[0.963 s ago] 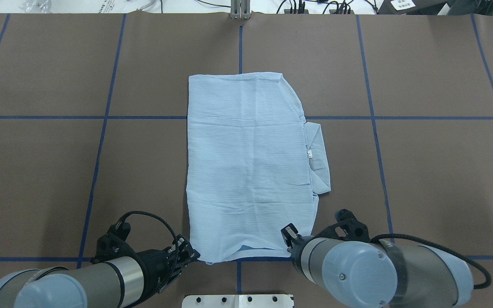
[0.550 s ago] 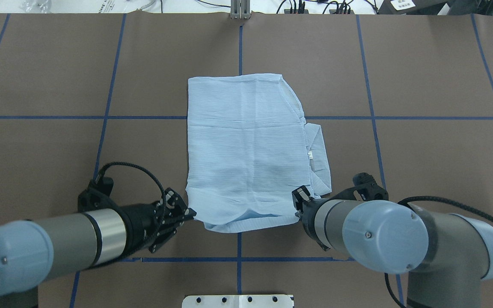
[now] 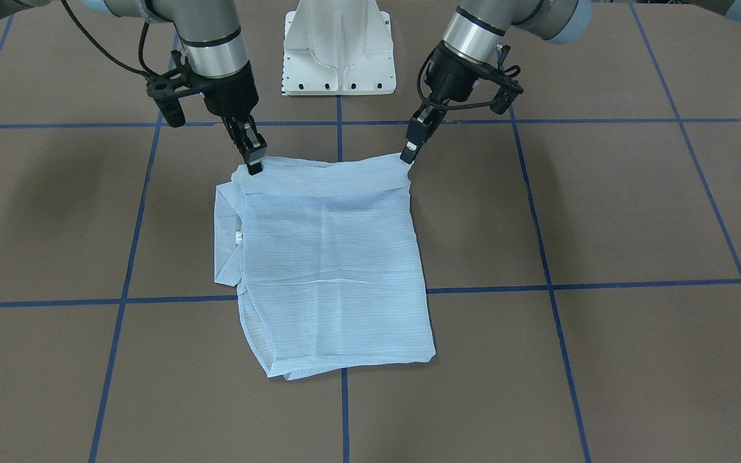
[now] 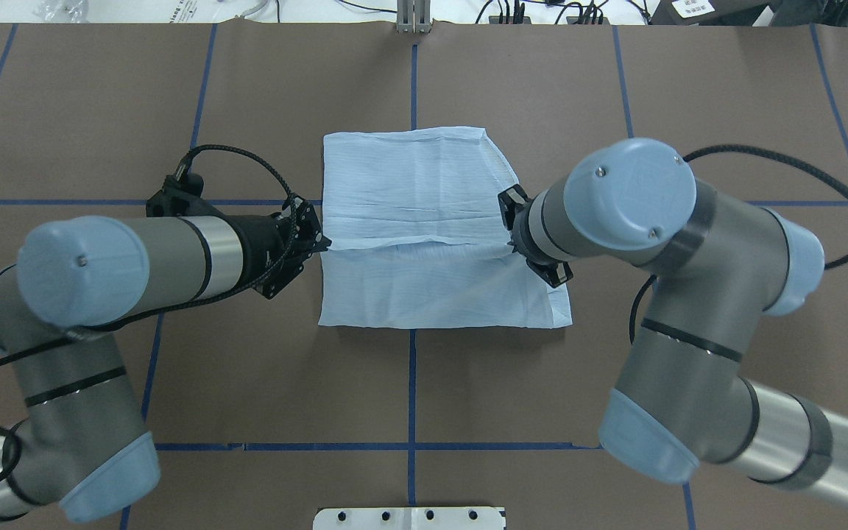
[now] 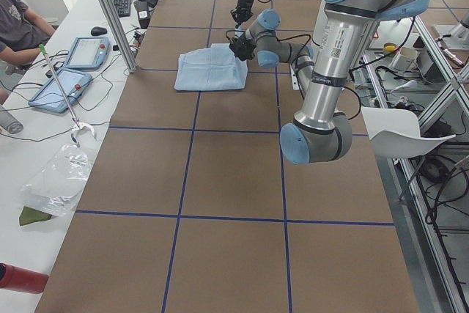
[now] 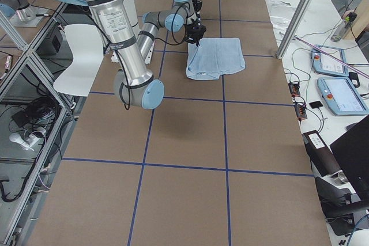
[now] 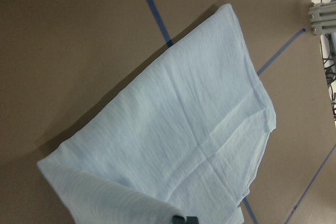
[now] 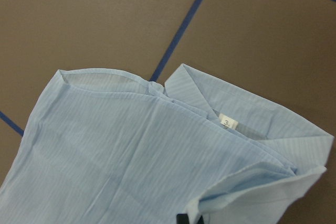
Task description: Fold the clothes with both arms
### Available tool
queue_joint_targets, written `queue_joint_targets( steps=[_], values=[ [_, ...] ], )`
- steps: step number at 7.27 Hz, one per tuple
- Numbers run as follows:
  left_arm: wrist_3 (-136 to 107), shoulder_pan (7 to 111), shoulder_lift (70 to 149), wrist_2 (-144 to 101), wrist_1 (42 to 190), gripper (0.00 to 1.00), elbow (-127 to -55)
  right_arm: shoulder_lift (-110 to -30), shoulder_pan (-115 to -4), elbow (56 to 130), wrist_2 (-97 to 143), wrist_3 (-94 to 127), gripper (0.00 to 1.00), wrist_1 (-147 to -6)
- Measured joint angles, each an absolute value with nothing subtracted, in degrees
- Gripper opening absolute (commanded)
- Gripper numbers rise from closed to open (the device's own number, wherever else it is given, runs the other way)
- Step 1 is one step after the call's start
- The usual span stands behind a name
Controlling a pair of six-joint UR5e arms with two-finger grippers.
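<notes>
My left gripper needs to release the hem corner on the shirt's far corner [image 3: 429, 359] [image 7: 226, 10], away from the white neck label.
The clothes are one light-blue striped shirt [image 4: 409, 177], lying folded on the brown table. Its collar and white neck label [image 8: 227, 121] show on the robot's right side. My left gripper [image 4: 327, 244] is shut on the left corner of the near hem. My right gripper [image 3: 255, 168] is shut on the right corner. Both hold the hem just above the shirt's middle, so the near part [image 4: 431, 291] is doubled over. In the front-facing view the left gripper [image 3: 407, 156] pinches the raised edge of the shirt [image 3: 332, 257].
The white pedestal base [image 3: 338, 45] stands at the robot's side of the table. Blue tape lines [image 4: 413, 73] divide the brown surface. Tablets [image 5: 62, 86] and cables lie on the side bench, where a person [image 5: 18, 20] sits.
Both arms have swung away from the base, carrying the near hem up and forward. The shirt's near part has gone from flat to doubled over its middle.
</notes>
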State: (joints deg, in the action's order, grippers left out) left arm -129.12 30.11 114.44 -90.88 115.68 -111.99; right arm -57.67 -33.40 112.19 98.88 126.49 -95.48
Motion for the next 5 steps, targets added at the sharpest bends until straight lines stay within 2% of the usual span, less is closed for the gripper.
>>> queue_joint_targets(
  steps=[5],
  values=[
    [-121.0,38.0,125.2,-91.8,127.6,0.0,-86.4,-44.4,-40.7,81.0,104.9,115.7,0.0,-82.0]
  ],
)
